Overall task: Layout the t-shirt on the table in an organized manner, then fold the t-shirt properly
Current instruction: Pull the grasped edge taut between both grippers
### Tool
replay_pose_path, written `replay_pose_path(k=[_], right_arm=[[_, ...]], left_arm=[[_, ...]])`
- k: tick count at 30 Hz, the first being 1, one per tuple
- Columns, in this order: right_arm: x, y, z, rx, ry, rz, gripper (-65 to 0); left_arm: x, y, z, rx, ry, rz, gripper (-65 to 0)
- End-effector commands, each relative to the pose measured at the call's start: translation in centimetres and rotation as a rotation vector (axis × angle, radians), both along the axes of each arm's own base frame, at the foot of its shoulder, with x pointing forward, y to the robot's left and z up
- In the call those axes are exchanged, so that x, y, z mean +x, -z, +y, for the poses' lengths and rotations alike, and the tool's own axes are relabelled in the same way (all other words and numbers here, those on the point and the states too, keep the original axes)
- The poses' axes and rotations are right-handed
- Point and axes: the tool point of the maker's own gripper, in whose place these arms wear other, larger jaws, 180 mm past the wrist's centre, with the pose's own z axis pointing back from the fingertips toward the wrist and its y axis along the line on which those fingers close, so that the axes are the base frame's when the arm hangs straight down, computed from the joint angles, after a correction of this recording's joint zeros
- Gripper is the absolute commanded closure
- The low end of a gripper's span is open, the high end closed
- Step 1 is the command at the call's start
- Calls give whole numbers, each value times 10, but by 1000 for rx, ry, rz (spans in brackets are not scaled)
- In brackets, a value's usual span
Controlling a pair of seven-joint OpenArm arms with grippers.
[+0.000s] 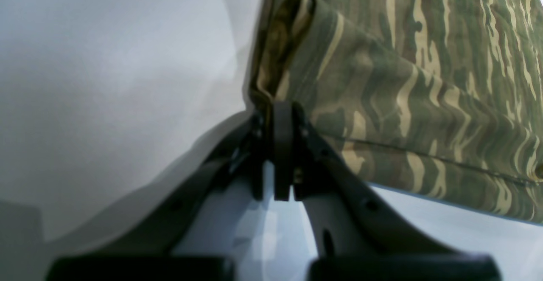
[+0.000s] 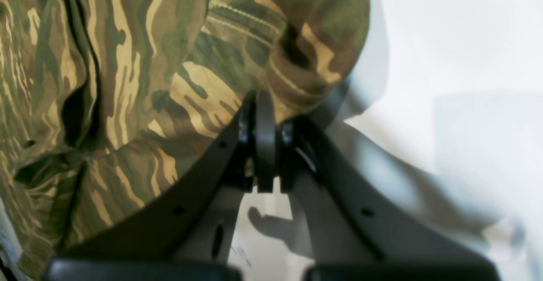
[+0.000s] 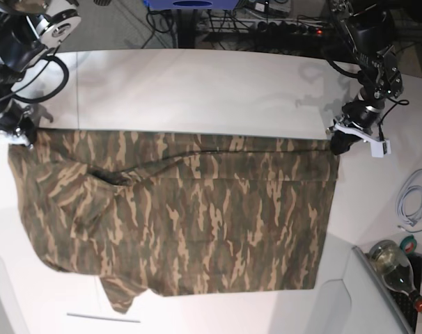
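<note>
The t-shirt's upper layer is folded back along the t-shirt's near edge. Next, my left gripper lets go of the t-shirt's edge and grabs the flap's end [image 3: 327, 165].
The camouflage t-shirt [image 3: 197, 209] lies spread across the white table [image 3: 197, 90], its far edge pulled into a straight line between my two grippers. On the right of the base view, my left gripper [image 3: 338, 144] is shut on that end of the edge. The left wrist view shows its jaws [image 1: 282, 107] pinching a folded hem of the shirt [image 1: 403, 60]. My right gripper [image 3: 21, 136], on the left of the base view, is shut on the other end. In the right wrist view its jaws [image 2: 265, 98] clamp bunched cloth [image 2: 127, 81]. A sleeve sticks out at the near left.
A glass bottle [image 3: 395, 268] lies at the near right corner beside a tape roll [image 3: 408, 243]. A white cable [image 3: 409, 202] coils by the table's right edge. Cables and a power strip [image 3: 287, 28] sit beyond the far edge.
</note>
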Motion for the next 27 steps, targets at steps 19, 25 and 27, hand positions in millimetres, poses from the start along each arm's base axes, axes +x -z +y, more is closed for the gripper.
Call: replay_pose_path(k=[19, 25, 27], right_arm=[[-20, 4, -11, -27, 5, 43, -417], [-20, -4, -10, -57, 6, 24, -417], [-18, -17, -13, -101, 9, -4, -417]], left_arm=[[-17, -43, 1, 64, 28, -30, -439], [-5, -56, -20, 35, 40, -63, -100], [3, -59, -26, 20, 39, -81, 0]])
